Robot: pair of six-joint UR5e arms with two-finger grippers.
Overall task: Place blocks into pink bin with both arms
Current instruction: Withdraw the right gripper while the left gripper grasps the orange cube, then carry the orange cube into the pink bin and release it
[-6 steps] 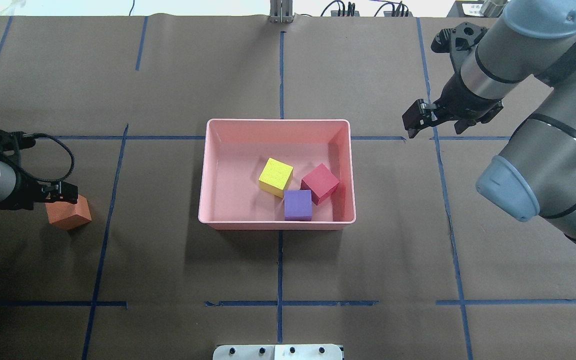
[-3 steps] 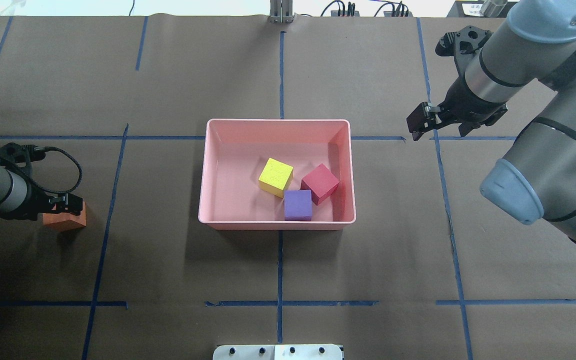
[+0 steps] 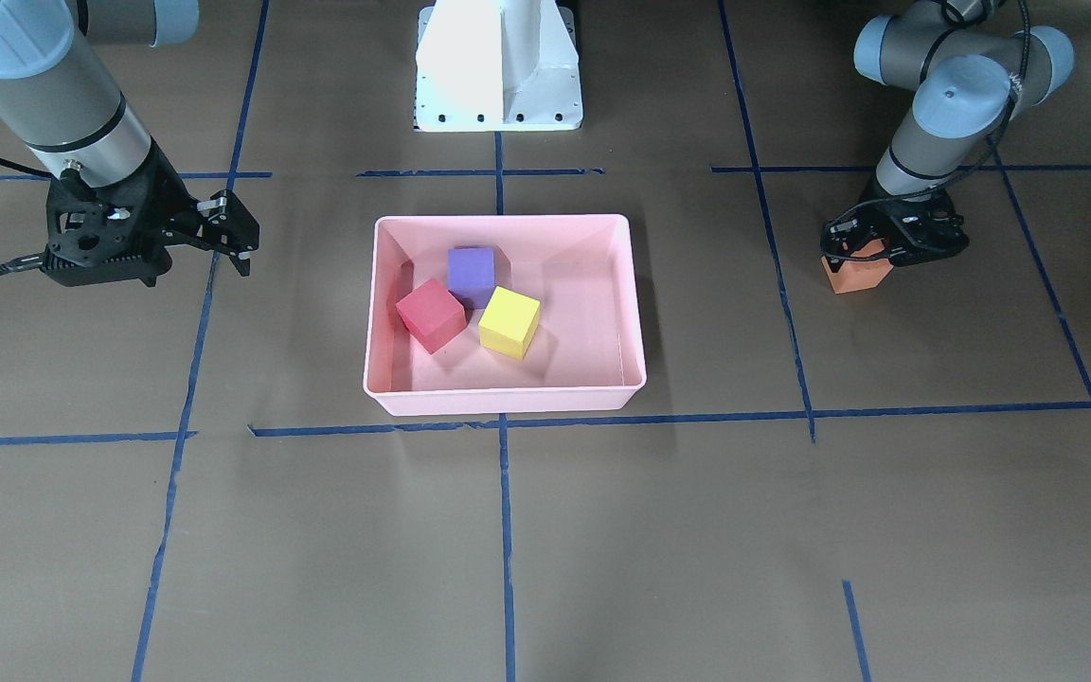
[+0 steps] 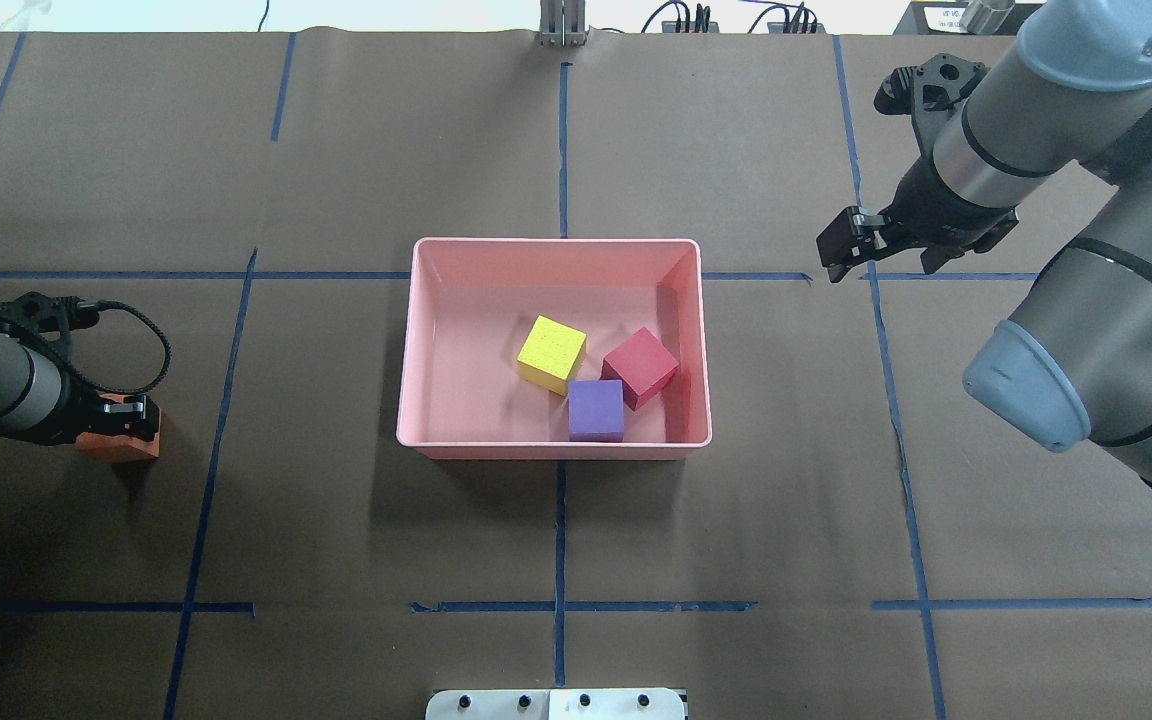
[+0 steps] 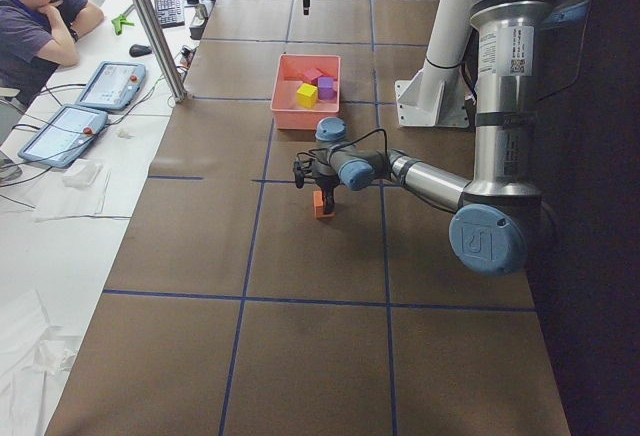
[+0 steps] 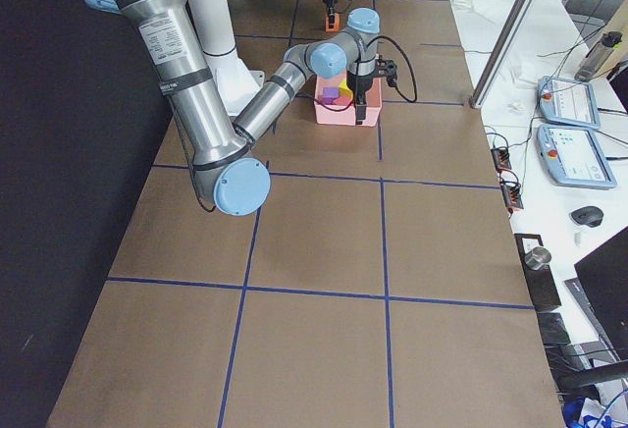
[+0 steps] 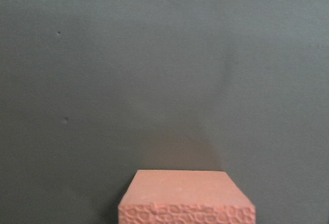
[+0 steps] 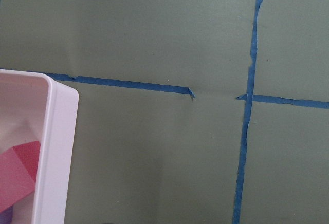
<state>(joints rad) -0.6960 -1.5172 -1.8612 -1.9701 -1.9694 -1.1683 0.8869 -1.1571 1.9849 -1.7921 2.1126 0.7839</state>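
My left gripper has the orange block. It will let go of the block in the pink bin's empty space (image 3: 590, 301) beside the yellow block.
The pink bin (image 4: 556, 243) stands mid-table and holds the yellow block (image 4: 551, 350), the red block (image 4: 641, 365) and the purple block (image 4: 596, 408). The orange block (image 4: 121, 442) sits far left of the bin. My left gripper (image 4: 131, 418) is down over it, its fingers closed on the block's top. The block fills the bottom of the left wrist view (image 7: 187, 198). My right gripper (image 4: 839, 252) is open and empty, hovering right of the bin's far right corner. The bin's rim (image 8: 56, 147) and the red block (image 8: 18, 178) show in the right wrist view.
Brown paper with blue tape lines (image 4: 561, 520) covers the table. The white pedestal base (image 3: 498, 66) stands at the robot's edge. An operator (image 5: 35, 16) sits at a side desk with tablets (image 5: 105, 84), beside a metal post (image 5: 150, 26).
My left gripper has come down over the orange block, which has turned square and shifted slightly left. My right gripper has drifted a little further right, away from the bin.
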